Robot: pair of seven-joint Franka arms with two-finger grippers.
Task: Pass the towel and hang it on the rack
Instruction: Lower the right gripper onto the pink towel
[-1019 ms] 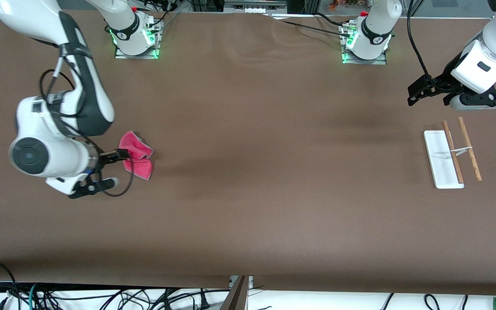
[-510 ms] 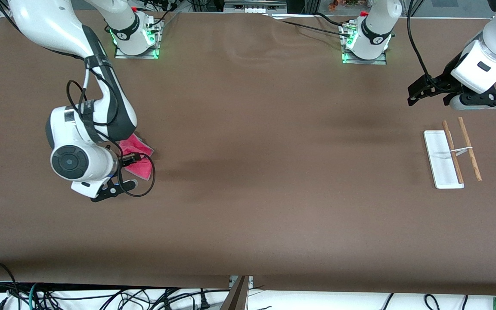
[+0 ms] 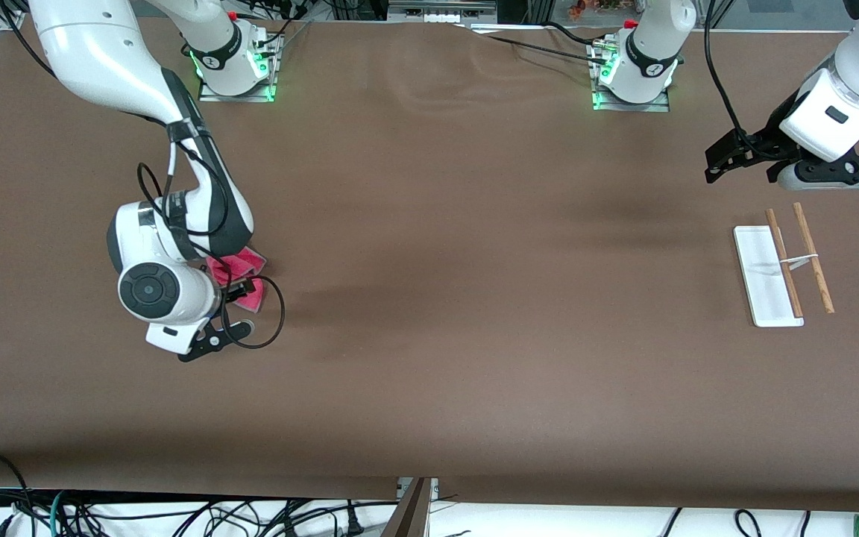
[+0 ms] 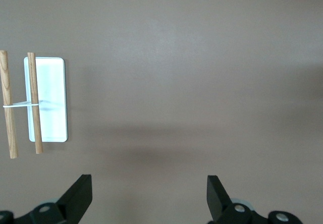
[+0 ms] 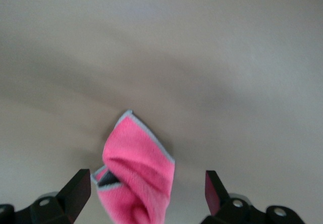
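The near-side end (image 3: 252, 300) (image 5: 157, 183) of the crumpled pink-red towel sticks out between the open fingers of my right gripper, which will close on it.
The pink-red towel (image 3: 249, 260) lies crumpled on the brown table near the right arm's end. It is partly hidden under the right wrist. My right gripper (image 3: 238, 289) is low over it. In the right wrist view the towel (image 5: 139, 176) sits between the fingers of the right gripper (image 5: 146, 193), which is wide open. The rack (image 3: 765, 287) stands near the left arm's end, with a white base and two wooden rods (image 3: 813, 257). My left gripper (image 3: 711, 165) waits open in the air beside the rack. The rack also shows in the left wrist view (image 4: 50, 100), off to one side of the left gripper (image 4: 149, 196).
The brown table mat (image 3: 474, 298) is bare between the towel and the rack. The two arm bases (image 3: 236, 67) stand along the edge farthest from the front camera. Cables (image 3: 176, 514) hang below the table's near edge.
The right arm has come down lower over the towel, now covering much of it. The towel and the left arm have not moved.
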